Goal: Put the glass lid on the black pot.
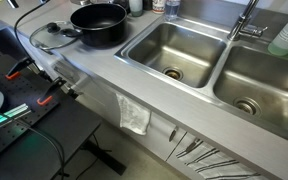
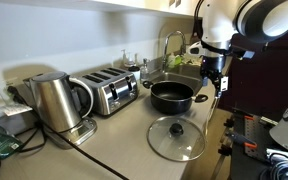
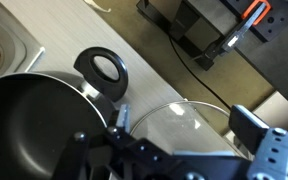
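Observation:
I will next move my gripper to the dark knob [image 1: 52, 27] in the middle of the glass lid and close it there.
The black pot [image 2: 172, 96] stands on the grey counter, empty, in both exterior views [image 1: 99, 25]. The glass lid [image 2: 176, 138] with a dark knob lies flat on the counter right beside the pot, and also shows in an exterior view [image 1: 49, 37]. My gripper [image 2: 212, 75] hangs in the air by the pot's handle at the counter edge, open and empty. In the wrist view the open fingers [image 3: 184, 125] frame the lid's rim [image 3: 189, 108] below. The pot [image 3: 29, 125] and its loop handle [image 3: 104, 70] are to the left. The lid's knob is hidden there.
A double steel sink [image 1: 174, 50] with a faucet [image 1: 246, 22] lies next to the pot. A soap bottle [image 1: 287, 40] stands behind it. A kettle [image 2: 54, 100] and a toaster [image 2: 109, 92] stand along the wall. A towel [image 1: 134, 115] hangs off the counter front. Cables [image 3: 199, 55] run past the counter edge.

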Robot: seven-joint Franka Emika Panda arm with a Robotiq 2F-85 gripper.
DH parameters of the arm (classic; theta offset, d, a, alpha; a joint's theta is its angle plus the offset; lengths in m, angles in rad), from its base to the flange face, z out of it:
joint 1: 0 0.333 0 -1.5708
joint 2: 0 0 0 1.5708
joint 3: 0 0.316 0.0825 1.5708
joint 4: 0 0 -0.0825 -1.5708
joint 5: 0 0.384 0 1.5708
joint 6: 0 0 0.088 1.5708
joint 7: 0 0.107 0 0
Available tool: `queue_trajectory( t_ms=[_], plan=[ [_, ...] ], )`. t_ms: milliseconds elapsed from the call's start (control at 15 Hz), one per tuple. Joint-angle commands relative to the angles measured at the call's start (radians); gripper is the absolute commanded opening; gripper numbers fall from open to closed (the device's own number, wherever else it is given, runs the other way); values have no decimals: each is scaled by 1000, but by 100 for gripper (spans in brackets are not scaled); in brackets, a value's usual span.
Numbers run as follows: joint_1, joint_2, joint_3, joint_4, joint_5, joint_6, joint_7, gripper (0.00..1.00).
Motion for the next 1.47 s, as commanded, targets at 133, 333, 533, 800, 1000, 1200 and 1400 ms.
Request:
queue_trajectory(
  t_ms=[133, 333, 533, 800, 1000, 1200, 1400],
  plan=[
    [22, 181, 46, 51, -7, 75, -85, 100],
    [19, 278, 76, 91, -30, 118, -104, 100],
    [16, 369, 102, 139, -58, 156, -126, 100],
    [17, 478, 132, 200, -133, 200, -105, 100],
    [20, 556, 139, 248, -204, 240, -92, 100],
    [24, 612, 141, 286, -250, 256, -92, 100],
    [20, 661, 146, 316, -260, 284, -113, 100]
  ],
)
